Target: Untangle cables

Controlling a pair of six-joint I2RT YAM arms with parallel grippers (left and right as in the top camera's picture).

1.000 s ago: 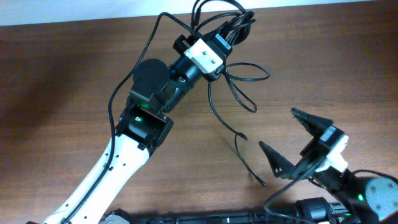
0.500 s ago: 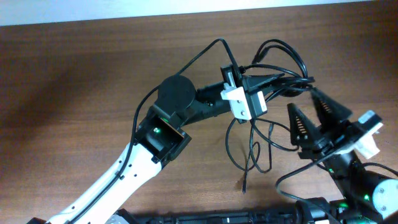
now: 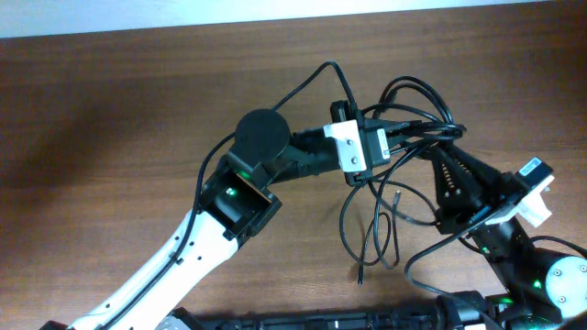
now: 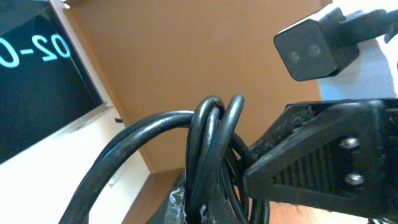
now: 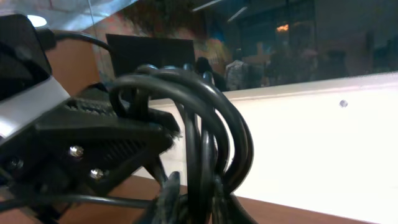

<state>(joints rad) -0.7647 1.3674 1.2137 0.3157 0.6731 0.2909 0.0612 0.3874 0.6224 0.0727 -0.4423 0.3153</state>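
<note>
Both grippers are pinching the same bundle side by side, so next my right gripper should open and let go, leaving the loops [image 3: 442,106] hanging from my left gripper.
The cables [image 3: 431,117] are a bundle of thin glossy black cords held up over the right half of the table. Loose strands hang from it to a small plug end [image 3: 359,273] on the wood. My left gripper [image 3: 417,128] reaches in from the left and is shut on the bundle. My right gripper [image 3: 447,156] comes up from the lower right and is shut on the same bundle, close beside the left one. In the left wrist view the cables [image 4: 211,143] loop up out of my left gripper [image 4: 205,208], with a right finger [image 4: 323,155] alongside. In the right wrist view the cables [image 5: 205,124] rise from my right gripper [image 5: 199,202].
The brown wooden table [image 3: 110,110] stretches to the left and back. The left arm's own thicker wire [image 3: 303,82] arcs above its wrist. A black base rail [image 3: 303,321] runs along the near edge, and the white wall borders the far edge.
The left arm carried the bundle right and down to mid-table. The right gripper rose to meet it and went from wide open to shut on the bundle.
</note>
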